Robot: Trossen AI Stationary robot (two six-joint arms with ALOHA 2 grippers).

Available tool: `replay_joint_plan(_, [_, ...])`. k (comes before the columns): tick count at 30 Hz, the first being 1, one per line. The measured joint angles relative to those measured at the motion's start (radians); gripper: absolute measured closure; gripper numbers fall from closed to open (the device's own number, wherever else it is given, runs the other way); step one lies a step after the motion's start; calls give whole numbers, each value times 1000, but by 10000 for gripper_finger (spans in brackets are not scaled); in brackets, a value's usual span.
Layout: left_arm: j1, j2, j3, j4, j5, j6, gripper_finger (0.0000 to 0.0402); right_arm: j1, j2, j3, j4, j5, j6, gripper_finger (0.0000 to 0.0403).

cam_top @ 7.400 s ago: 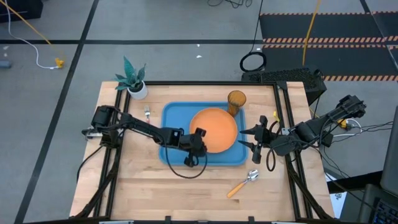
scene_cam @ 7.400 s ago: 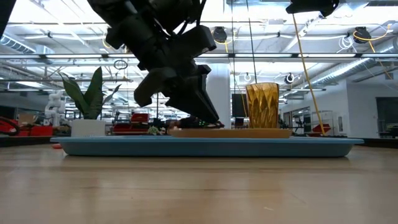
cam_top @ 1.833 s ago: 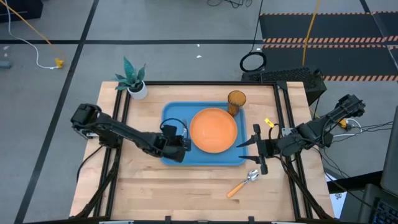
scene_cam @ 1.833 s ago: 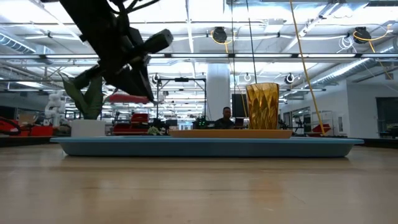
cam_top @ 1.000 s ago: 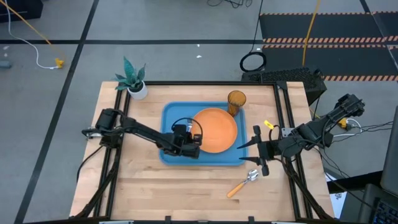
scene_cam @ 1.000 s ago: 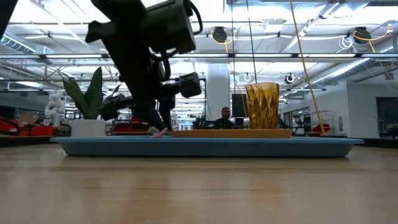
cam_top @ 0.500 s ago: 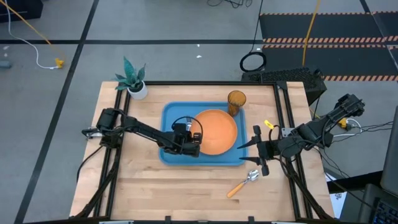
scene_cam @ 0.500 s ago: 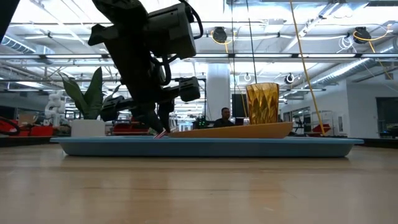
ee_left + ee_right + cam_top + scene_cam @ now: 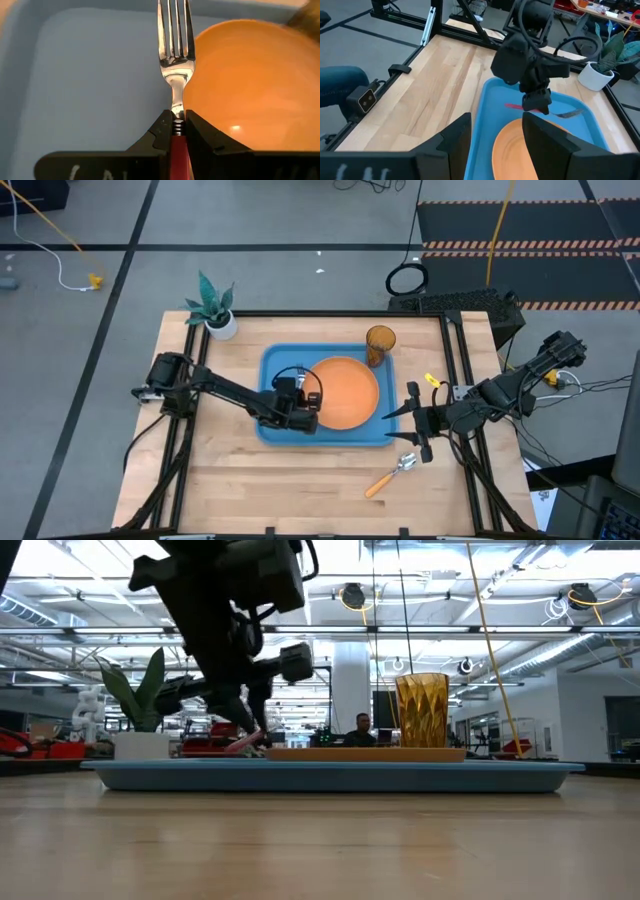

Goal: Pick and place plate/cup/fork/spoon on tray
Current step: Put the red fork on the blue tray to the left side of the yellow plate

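Next, my left gripper releases the fork on the bottom of the blue tray, next to the orange plate (image 9: 304, 395).
The blue tray (image 9: 280, 365) lies mid-table. The orange plate (image 9: 343, 392) lies flat in it, and the amber cup (image 9: 380, 340) stands at the tray's far right corner. My left gripper (image 9: 300, 402) is over the tray's left half, beside the plate's left edge, shut on the fork (image 9: 175, 45). The fork's silver head points toward the tray's far side. The spoon (image 9: 392, 475) lies on the table in front of the tray's near right corner. My right gripper (image 9: 395, 423) is open and empty at the tray's right edge, above the spoon's bowl end. My left gripper pinches the fork's red handle (image 9: 177, 145) between its two fingers, at the end next to the metal neck. The fingers come slanting down from above. The fork juts out past them, roughly level, low over the tray floor beside the plate's edge (image 9: 200, 100).
A white pot with a green plant (image 9: 222, 323) stands at the table's far left corner. Bare wood lies left of the tray and along the near edge. A yellow tag (image 9: 432, 378) lies right of the tray. People and equipment show in the room beyond (image 9: 362, 730).
My left gripper has risen a little with the fork and drawn slightly toward the table's left. Half a second ago the plate stood tipped, one edge raised. It lies flat again now.
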Motion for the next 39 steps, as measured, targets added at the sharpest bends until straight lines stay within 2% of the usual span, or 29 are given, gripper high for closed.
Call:
replay_joint_plan(5, [8, 16, -8, -38, 61, -48, 366, 0, 0, 0, 0, 0, 2, 234])
replay_joint_plan(10, [12, 32, -8, -32, 69, -67, 366, 0, 0, 0, 3, 0, 2, 234])
replay_joint_plan(21, [51, 52, -7, 149, 74, 66, 366, 0, 0, 0, 4, 0, -5, 234])
replay_joint_plan(39, [74, 76, -7, 128, 89, 52, 366, 0, 0, 0, 4, 0, -5, 234])
